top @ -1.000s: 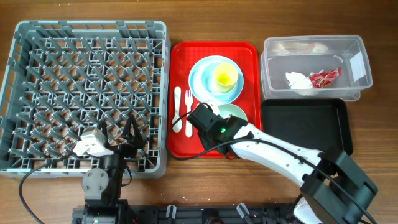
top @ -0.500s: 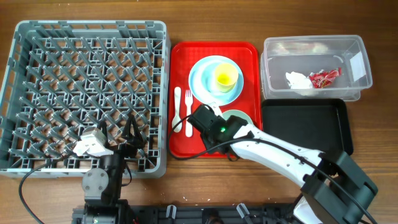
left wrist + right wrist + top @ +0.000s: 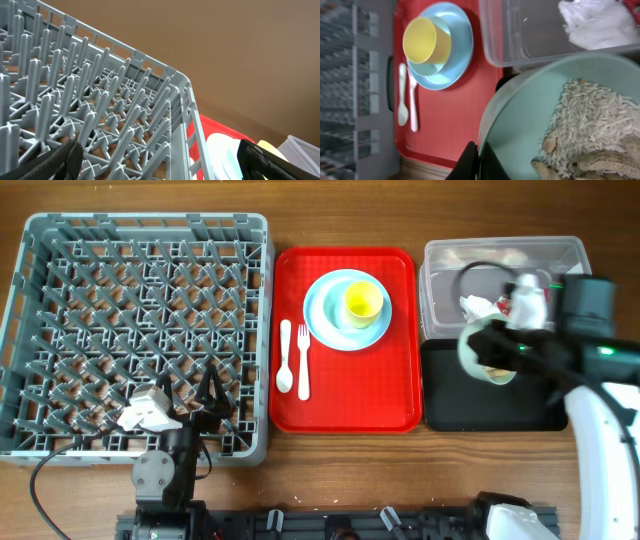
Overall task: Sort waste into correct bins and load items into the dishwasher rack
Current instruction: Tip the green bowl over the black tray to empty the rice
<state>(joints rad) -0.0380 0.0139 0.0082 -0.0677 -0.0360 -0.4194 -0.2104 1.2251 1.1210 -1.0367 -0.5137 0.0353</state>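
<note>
Once it has tipped the rice out into the black tray, my right gripper will set the pale blue-green bowl down on the red serving tray (image 3: pixel 355 388) (image 3: pixel 452 126) between the blue plate and the front edge.
My right gripper (image 3: pixel 492 338) (image 3: pixel 477 161) is shut on the rim of the pale blue-green bowl (image 3: pixel 485 362) (image 3: pixel 520 125). It holds the bowl above the black tray (image 3: pixel 450 405), by the clear tub (image 3: pixel 440 290) (image 3: pixel 520 40). White rice with brown scraps (image 3: pixel 590 120) lies in the bowl. The white napkin (image 3: pixel 478 307) (image 3: pixel 595 22) is in the tub; the red wrapper is mostly hidden. The yellow cup (image 3: pixel 363 302) (image 3: pixel 422 40) stands on the blue plate (image 3: pixel 330 320) (image 3: pixel 455 45). The spoon (image 3: pixel 284 355) and fork (image 3: pixel 302 360) lie beside it. My left gripper (image 3: pixel 205 395) (image 3: pixel 160 165) is open over the grey rack (image 3: pixel 40 330) (image 3: pixel 100 100).
The red serving tray (image 3: pixel 345 400) (image 3: pixel 450 120) lies between the rack and the bins and holds the plate, cup, spoon and fork. Bare wooden table runs along the front edge. The right arm's body covers part of the tub and the black tray.
My right arm lifted the bowl off the red tray and carried it right, over the black tray. The left arm has not moved.
</note>
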